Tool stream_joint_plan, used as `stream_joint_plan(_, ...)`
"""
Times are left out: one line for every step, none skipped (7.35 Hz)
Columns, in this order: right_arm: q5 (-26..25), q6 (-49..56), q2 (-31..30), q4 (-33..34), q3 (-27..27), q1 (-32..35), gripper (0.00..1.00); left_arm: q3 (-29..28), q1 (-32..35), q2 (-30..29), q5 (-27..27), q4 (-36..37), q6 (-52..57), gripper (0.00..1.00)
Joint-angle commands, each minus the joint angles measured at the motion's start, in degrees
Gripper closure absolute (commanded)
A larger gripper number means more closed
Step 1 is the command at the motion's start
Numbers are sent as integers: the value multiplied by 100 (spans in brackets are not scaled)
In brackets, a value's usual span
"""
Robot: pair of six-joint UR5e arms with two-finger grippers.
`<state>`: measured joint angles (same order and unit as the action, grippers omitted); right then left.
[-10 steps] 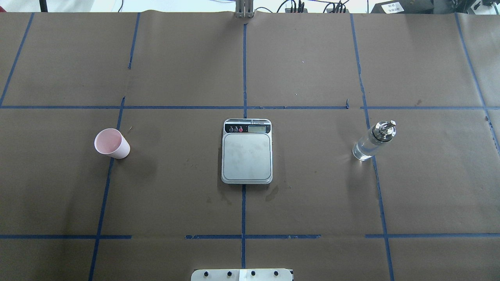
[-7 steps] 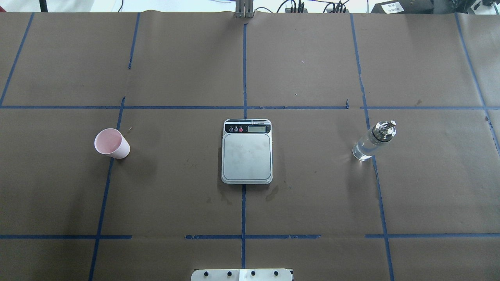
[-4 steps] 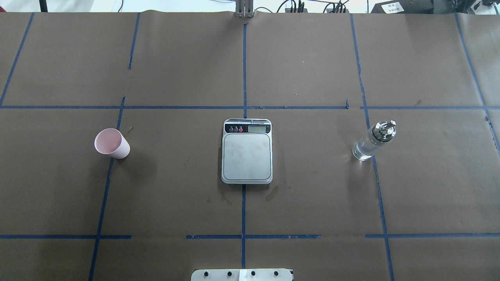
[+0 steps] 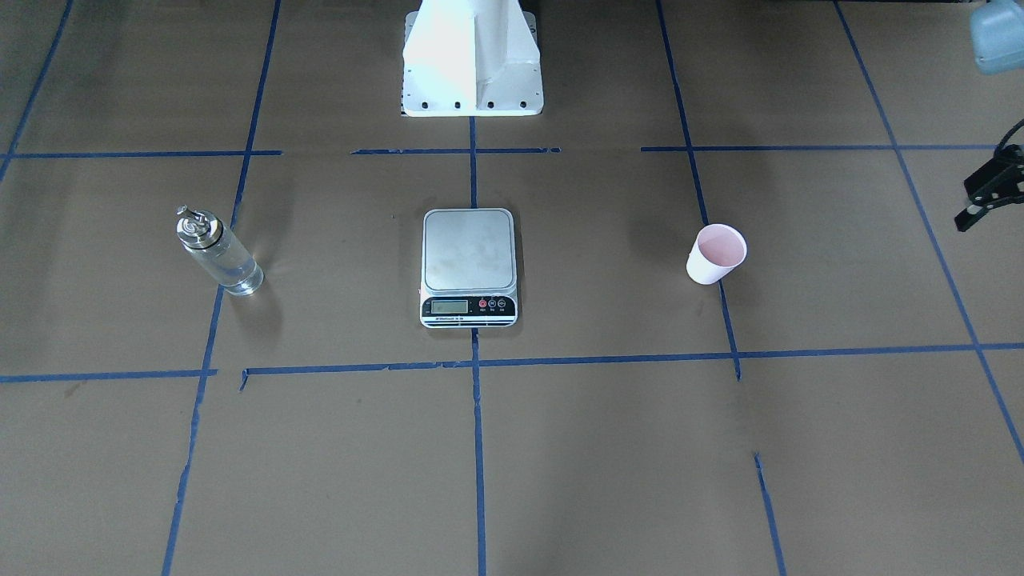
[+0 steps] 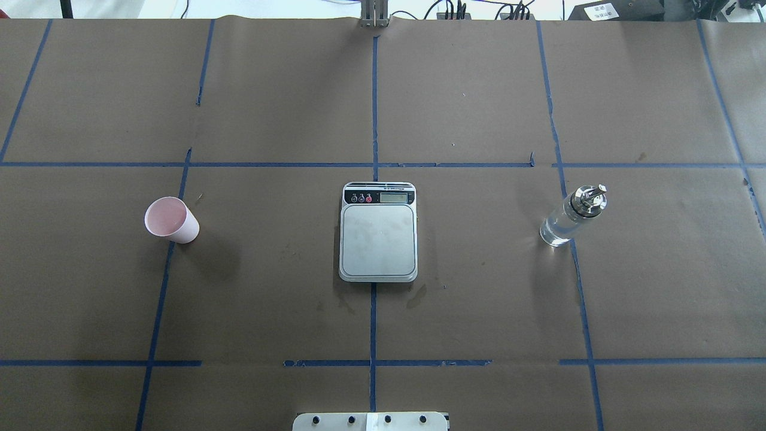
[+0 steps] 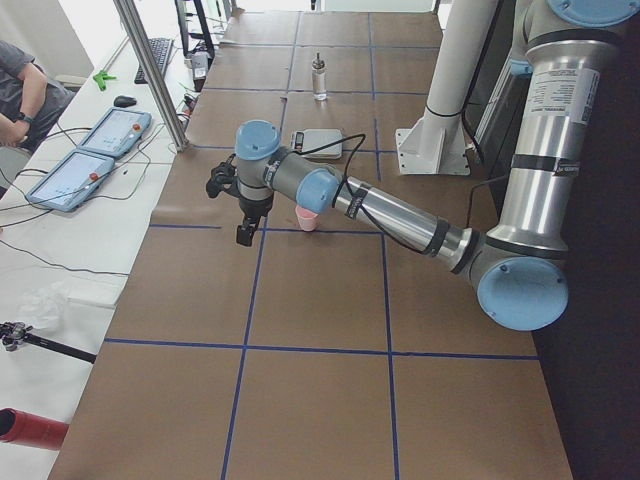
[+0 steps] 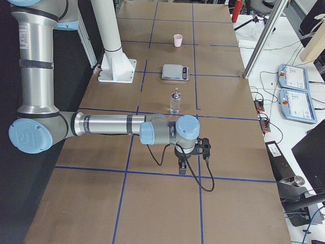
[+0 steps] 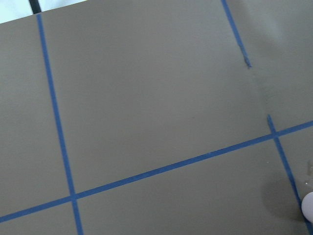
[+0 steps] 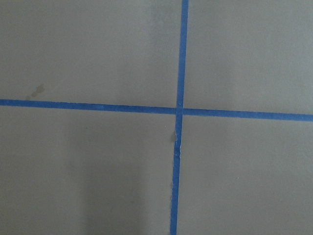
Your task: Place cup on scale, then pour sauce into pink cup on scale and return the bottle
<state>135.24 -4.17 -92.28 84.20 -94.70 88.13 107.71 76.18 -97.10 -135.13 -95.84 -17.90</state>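
Next, I bring the fingers of my left gripper closed on the rim of the pink cup (image 4: pixel 740 235), on the side that faces away from the scale.
The pink cup (image 5: pixel 172 220) stands upright on the brown paper, left of the scale (image 5: pixel 378 239); it also shows in the front view as the cup (image 4: pixel 717 254). The scale's steel platform (image 4: pixel 469 252) is bare. The clear bottle (image 5: pixel 571 216) with its silver cap stands upright to the scale's right, also seen as the bottle (image 4: pixel 216 254). My left gripper (image 6: pixel 243 232) hangs beyond the cup, near the table's end, and only partly shows at the front view's right edge (image 4: pixel 980 204). My right gripper (image 7: pixel 183 166) hangs beyond the bottle (image 7: pixel 175 101). I cannot tell whether either is open or shut.
The robot's white base (image 4: pixel 472 60) stands behind the scale. Blue tape lines cross the paper. Past the table's far side are an aluminium post (image 6: pixel 150 70), two tablets (image 6: pixel 95 150) and a person's arm (image 6: pixel 25 95).
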Motion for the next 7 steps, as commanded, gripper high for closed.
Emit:
stream_joint_plan(29, 22, 8, -115, 48, -6, 0, 188, -742, 120, 22, -539, -2050, 0)
stream_joint_plan(29, 22, -9, -115, 48, -6, 0, 206, -998, 339, 135, -976, -2912, 0)
stream_joint_plan(29, 4, -1, -123, 13, -6, 0, 267, -1522, 680, 702, -1738, -3956, 0)
stream_joint_plan(20, 4, 17, -124, -13, -6, 0, 268, -2137, 710, 1264, -2180, -4950, 0)
stream_joint_plan(29, 13, 17, -124, -22, -6, 0, 242, -2613, 667, 1618, -2185, -5386, 0)
stream_joint_plan(20, -4, 34, -124, -22, -6, 0, 207, -2783, 588, 1691, -2150, -5408, 0)
stream_joint_plan(29, -5, 34, -115, -22, -6, 0, 128, -2837, 500, 1692, -2124, -5399, 0)
